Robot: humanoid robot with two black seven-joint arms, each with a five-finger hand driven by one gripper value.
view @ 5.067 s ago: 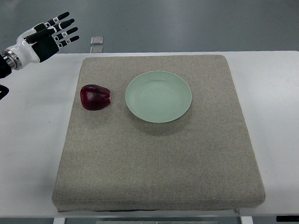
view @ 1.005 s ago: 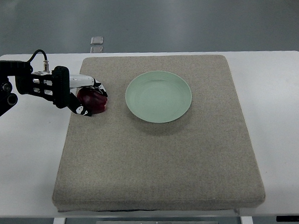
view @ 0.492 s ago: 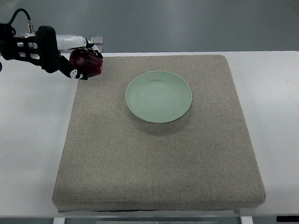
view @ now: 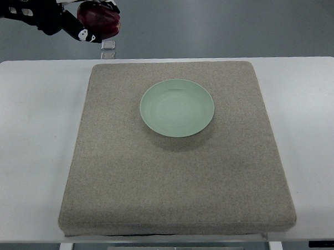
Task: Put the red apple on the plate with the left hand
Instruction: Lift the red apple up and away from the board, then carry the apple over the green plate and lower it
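Observation:
Next, I release the red apple with my left gripper on the pale green plate's side (view: pixel 166 99) facing the small clear object. The apple is raised high, apart from the plate.
My left hand (view: pixel 73 18) is at the top left edge of the top view, raised high, its fingers shut around a dark red apple (view: pixel 100 20). The pale green plate (view: pixel 177 108) sits empty on the grey mat (view: pixel 175 180), to the lower right of the hand and well apart from it. The upper part of the hand and arm is cut off by the picture's edge. The right arm does not show.
The grey mat lies on a white table (view: pixel 29 142). A small clear square object (view: pixel 108 45) lies on the floor beyond the table's far edge, just below the apple in the picture.
The left hand closed on the apple on the mat, then lifted it up and away toward the top left of the picture. The plate has not moved.

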